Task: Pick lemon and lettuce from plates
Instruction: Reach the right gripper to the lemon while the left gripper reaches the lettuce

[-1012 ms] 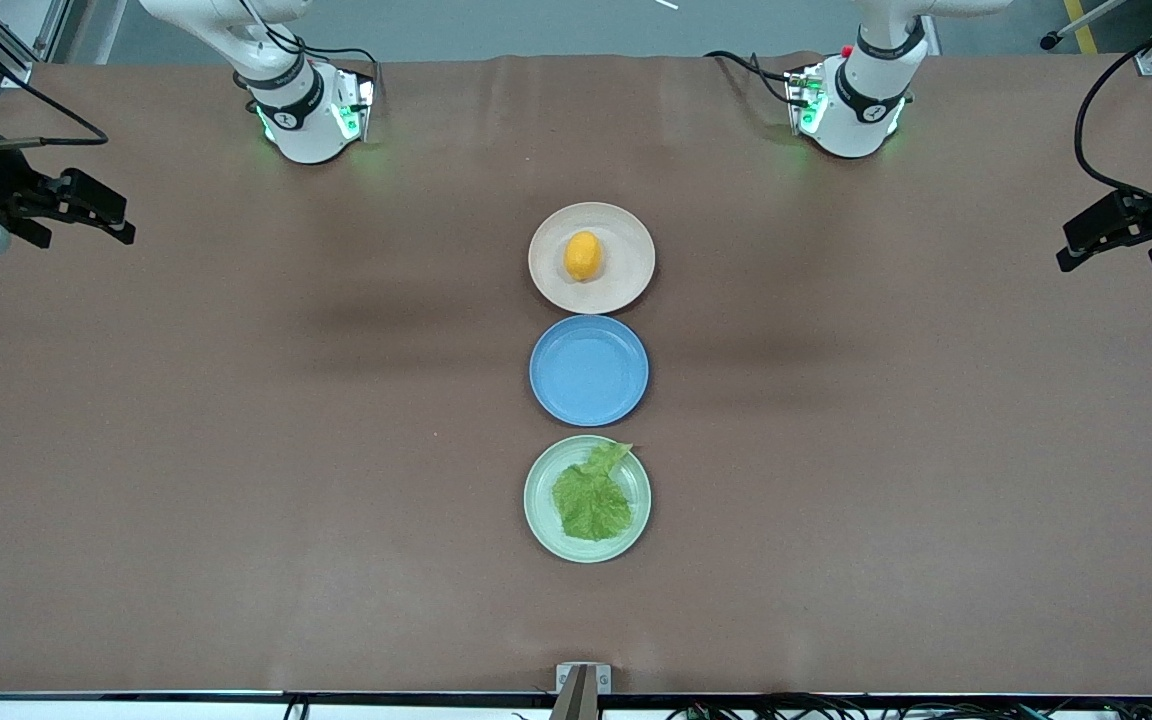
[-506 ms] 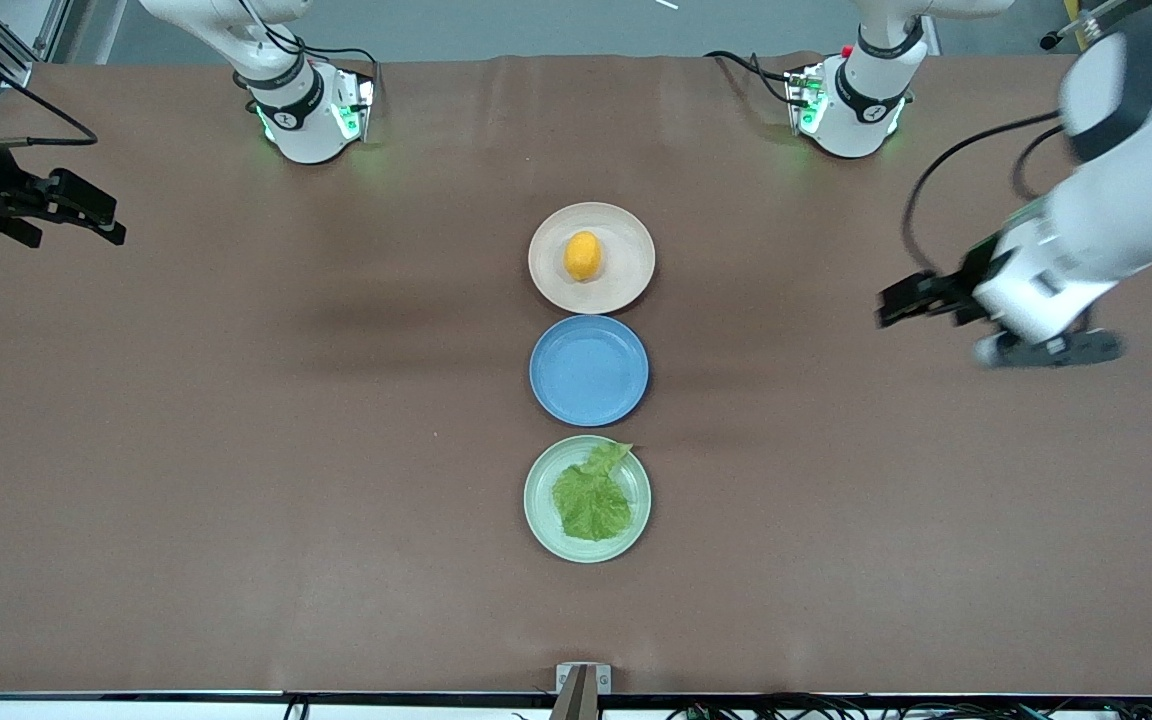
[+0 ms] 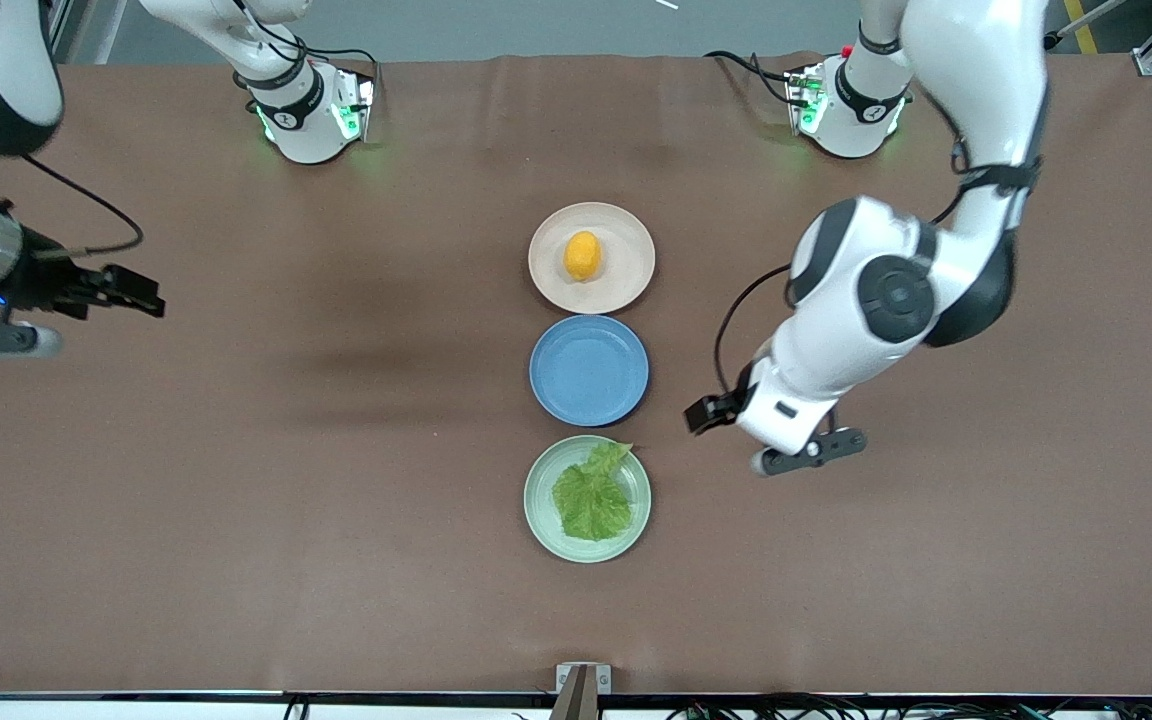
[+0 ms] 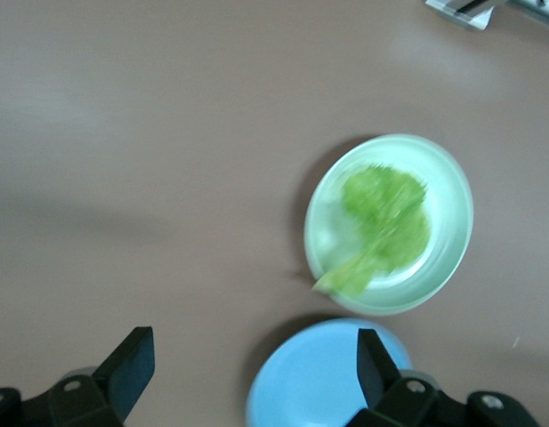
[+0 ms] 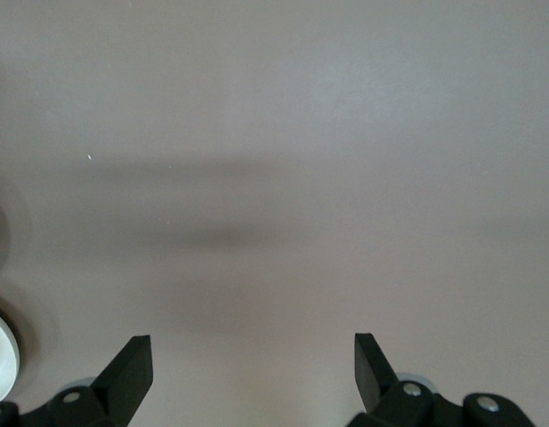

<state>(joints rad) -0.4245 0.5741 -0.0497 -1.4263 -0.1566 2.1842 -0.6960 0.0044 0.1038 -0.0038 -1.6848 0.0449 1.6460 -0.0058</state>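
I should next move my left gripper to the lettuce on the mint green plate and close it on the lettuce's middle [image 3: 599,484] [image 4: 375,240].
The lemon [image 3: 583,256] lies on the beige-pink plate [image 3: 628,272], the plate farthest from the front camera. The lettuce [image 3: 591,498] lies flat on the mint green plate [image 3: 536,500], the nearest plate. My left gripper [image 3: 700,417] is open and empty, over bare table beside the mint plate, toward the left arm's end. The left wrist view shows its open fingers [image 4: 252,342], the lettuce [image 4: 381,222] and the mint plate [image 4: 452,178]. My right gripper [image 3: 141,298] is open and empty over bare table at the right arm's end, apart from the plates; the right wrist view [image 5: 249,342] shows table under it and plate edges at the left.
An empty blue plate [image 3: 589,370] sits between the two plates, almost touching both; it also shows in the left wrist view [image 4: 318,382]. A small metal bracket [image 3: 582,680] stands at the table's front edge. The two arm bases [image 3: 308,110] stand along the back edge.
My left arm has swung in fast from the table's end to beside the mint and blue plates. My right gripper has shifted a little toward the plates and the front camera. The food has not moved.
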